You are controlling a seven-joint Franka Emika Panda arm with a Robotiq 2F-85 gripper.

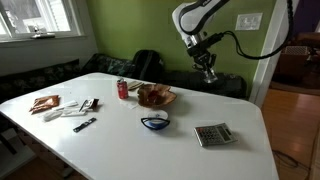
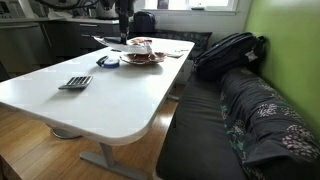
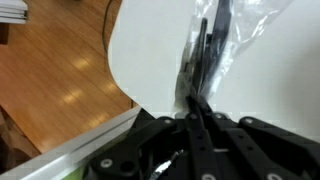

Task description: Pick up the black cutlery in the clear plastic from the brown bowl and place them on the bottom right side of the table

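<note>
My gripper is holding the black cutlery, which is above the table top now. It will let it go on the white table's far corner (image 1: pixel 246 102), beyond the calculator.
In the wrist view my gripper (image 3: pixel 196 108) is shut on the black cutlery (image 3: pixel 205 55), which is wrapped in crinkled clear plastic and hangs over the white table top (image 3: pixel 125 80). In an exterior view the gripper (image 1: pixel 208 76) is raised above the far right part of the table (image 1: pixel 230 110), to the right of the brown bowl (image 1: pixel 155 96). The brown bowl also shows in an exterior view (image 2: pixel 140 56), with the arm (image 2: pixel 124 15) in front of it. The cutlery is too small to make out in both exterior views.
On the table are a blue-rimmed bowl (image 1: pixel 154 122), a calculator (image 1: pixel 212 134), a red can (image 1: pixel 123 89), snack packets (image 1: pixel 45 103) and a small black item (image 1: pixel 84 124). A black backpack (image 2: pixel 230 50) lies on the bench beside the table. Wooden floor (image 3: pixel 60 70) lies below the table edge.
</note>
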